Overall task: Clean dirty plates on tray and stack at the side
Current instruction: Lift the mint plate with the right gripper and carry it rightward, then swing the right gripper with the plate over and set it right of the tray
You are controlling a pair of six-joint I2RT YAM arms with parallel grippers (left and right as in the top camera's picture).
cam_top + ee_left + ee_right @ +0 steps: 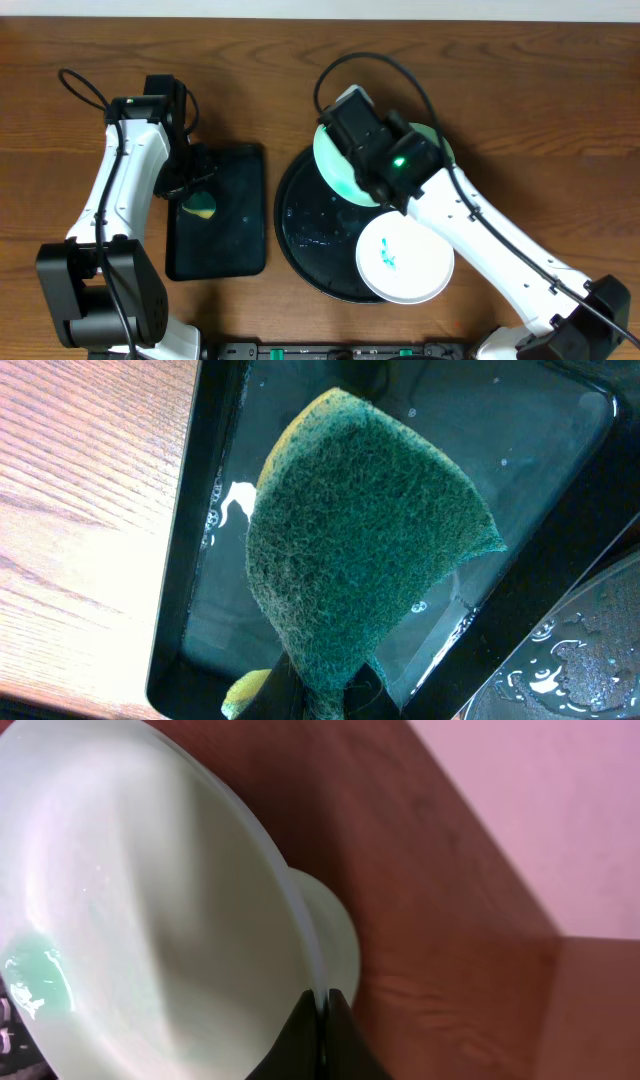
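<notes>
I will let the pale mint-green plate go from my right gripper on the bare wooden table (494, 150), beside the second mint-green plate.
My right gripper (352, 125) is shut on the rim of a pale mint-green plate (335, 165), holding it tilted on edge above the far side of the round black tray (290, 235). In the right wrist view the jaws (322, 1005) pinch that plate (140, 910) at its thin edge. A second mint-green plate (441, 146) shows partly under the right arm. A white plate (405, 258) with teal smears lies on the tray's front right rim. My left gripper (325, 695) is shut on a green and yellow sponge (370, 540), just above the rectangular tray (235, 230).
The rectangular black tray (560, 460) holds a thin film of water under the sponge. The wet round tray (590, 650) sits close to its right side. Bare wooden table lies to the left and along the back.
</notes>
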